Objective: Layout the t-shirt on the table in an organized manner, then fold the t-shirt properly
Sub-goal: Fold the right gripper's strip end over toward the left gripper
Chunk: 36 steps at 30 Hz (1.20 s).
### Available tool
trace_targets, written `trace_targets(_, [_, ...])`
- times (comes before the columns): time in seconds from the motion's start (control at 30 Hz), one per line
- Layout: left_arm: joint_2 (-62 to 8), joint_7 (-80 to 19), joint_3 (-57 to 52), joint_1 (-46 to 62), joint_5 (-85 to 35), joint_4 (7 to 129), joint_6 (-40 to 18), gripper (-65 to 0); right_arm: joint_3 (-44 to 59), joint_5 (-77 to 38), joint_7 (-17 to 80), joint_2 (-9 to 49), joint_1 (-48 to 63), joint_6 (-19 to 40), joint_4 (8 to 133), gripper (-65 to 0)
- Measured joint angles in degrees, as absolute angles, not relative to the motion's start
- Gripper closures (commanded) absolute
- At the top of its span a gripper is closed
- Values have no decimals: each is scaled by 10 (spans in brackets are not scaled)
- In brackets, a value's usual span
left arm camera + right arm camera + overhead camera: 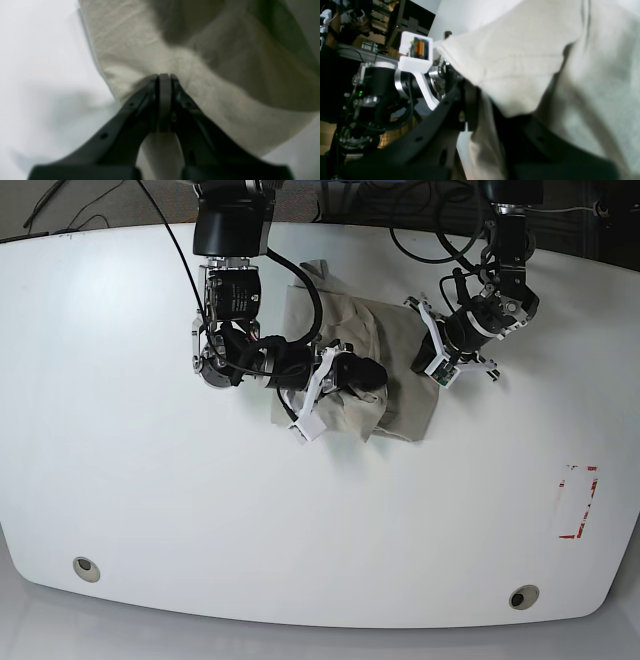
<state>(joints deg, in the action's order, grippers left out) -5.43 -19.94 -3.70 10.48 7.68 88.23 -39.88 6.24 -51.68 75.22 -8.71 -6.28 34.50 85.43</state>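
Observation:
Next, my right gripper releases its beige t-shirt fold on the cloth (413,382) just beside my left gripper.
The beige t-shirt (402,398) lies bunched on the white table (300,530) near its far edge, between the two arms. In the left wrist view my left gripper (164,77) is shut on a fold of the t-shirt (140,45), with cloth pinched between the black fingers (150,100). My right gripper (480,100) is also shut on the t-shirt (520,62), which drapes over and hides its far finger. In the base view the left gripper (425,340) grips the cloth's right side and the right gripper (378,385) its middle.
A red tape rectangle (578,502) marks the table's right side. Two grommet holes (86,567) (520,595) sit near the front edge. The other arm's wrist and white camera mount (415,57) are close in the right wrist view. Cables hang behind the table.

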Motion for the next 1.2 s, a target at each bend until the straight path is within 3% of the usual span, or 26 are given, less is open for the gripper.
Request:
trace_targets(0.57, [-46, -201, -37, 103, 79, 882, -395, 0, -24, -517, 724, -86, -88, 345, 854, 0])
trace_targets(0.97, [-46, -201, -37, 103, 79, 882, -395, 0, -31, -523, 705, -85, -105, 345, 800, 0])
trace_targets(1.03, [-46, -201, -37, 103, 79, 882, -395, 0, -31, -523, 705, -86, -106, 345, 797, -33])
trace_targets(1.2, [-46, -201, -37, 103, 79, 883, -395, 0, -34, -524, 702, -86, -110, 345, 798, -194])
